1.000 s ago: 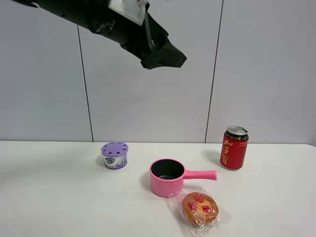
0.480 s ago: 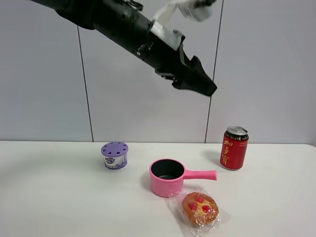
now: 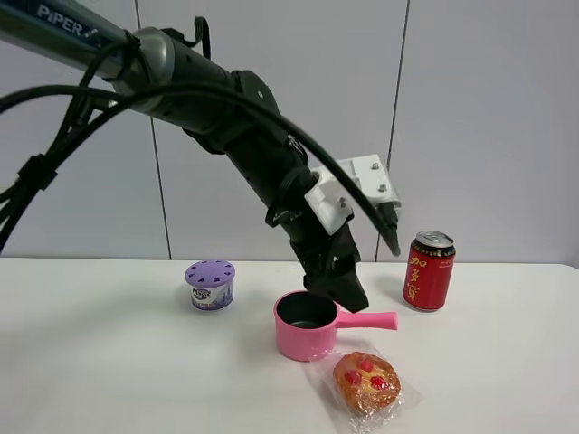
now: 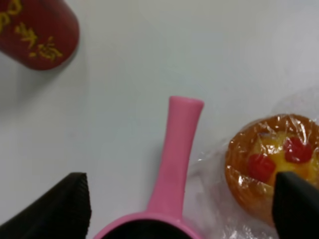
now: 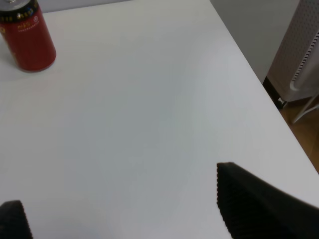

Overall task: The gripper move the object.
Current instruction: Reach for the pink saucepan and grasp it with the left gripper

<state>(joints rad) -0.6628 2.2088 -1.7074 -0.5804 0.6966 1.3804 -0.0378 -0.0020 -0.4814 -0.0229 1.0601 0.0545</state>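
Next, I close my left gripper on the base of the saucepan's handle (image 3: 349, 320) (image 4: 168, 194), near the spot where it joins the pink toy saucepan.
The pink toy saucepan (image 3: 304, 330) stands upright on the white table (image 3: 109, 362), its straight handle (image 3: 369, 319) pointing right. My left gripper (image 3: 344, 287) reaches across from the upper left and hangs just above the pan's right rim, where the handle starts. In the left wrist view the gripper (image 4: 179, 186) is open and empty. Its black fingers (image 4: 57, 209) stand wide on either side of the handle (image 4: 177, 154), and the pan's rim (image 4: 144, 230) lies below. My right gripper (image 5: 124, 209) is open over bare table and does not show in the exterior view.
A red can (image 3: 429, 270) stands right of the pan. A purple-lidded round container (image 3: 210, 284) stands to its left. A plastic-wrapped pastry (image 3: 366, 382) lies close in front of the handle. The right wrist view shows the table's right edge (image 5: 259, 74).
My left arm has swung down from high above the table to just over the pan's rim and handle. The pan, can, container and pastry have not moved.
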